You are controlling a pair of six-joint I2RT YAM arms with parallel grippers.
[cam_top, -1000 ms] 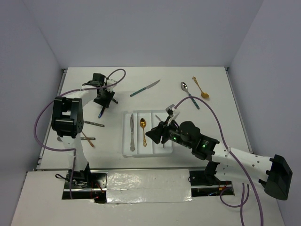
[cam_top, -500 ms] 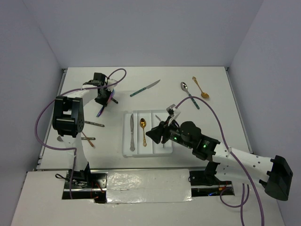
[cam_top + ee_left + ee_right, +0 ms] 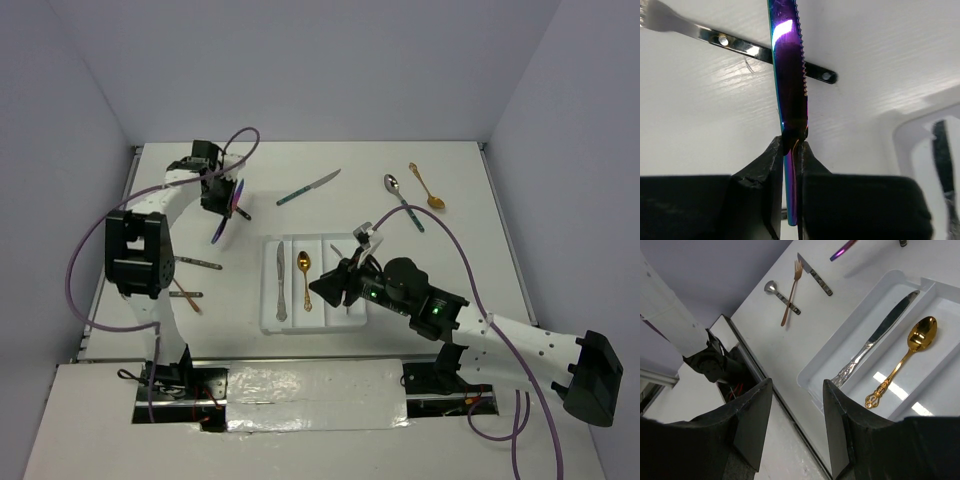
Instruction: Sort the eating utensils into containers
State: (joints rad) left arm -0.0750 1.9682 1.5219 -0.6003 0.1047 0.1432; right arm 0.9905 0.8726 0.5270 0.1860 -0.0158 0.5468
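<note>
Next, my left gripper releases the purple knife in the white tray [image 3: 271, 285] [image 3: 931, 192], between the silver knife and the outside of the tray. The purple knife is above the table's back now.
My left gripper [image 3: 224, 203] is shut on an iridescent purple knife [image 3: 219, 232] and holds it above the table at the back left. In the left wrist view the knife [image 3: 788, 75] runs up from between my fingertips [image 3: 792, 146]. The white tray [image 3: 268, 322] stands mid-table. A silver knife [image 3: 281, 284] lies in its left compartment and a gold spoon [image 3: 304, 276] in the middle one. My right gripper [image 3: 322, 291] is open and empty over the tray's near right part, hiding much of the right compartment. The right wrist view shows the silver knife [image 3: 879, 337] and gold spoon [image 3: 905, 355].
A dark-handled fork [image 3: 740, 42] lies on the table under the held knife. A teal-handled knife [image 3: 308, 187], a teal-handled spoon [image 3: 402, 199] and a gold spoon [image 3: 427, 187] lie at the back. A copper fork [image 3: 185, 295] and a dark-handled knife [image 3: 196, 263] lie left.
My left gripper has risen and moved toward the back with the purple knife in it, and its wrist has turned. The right arm has not moved.
</note>
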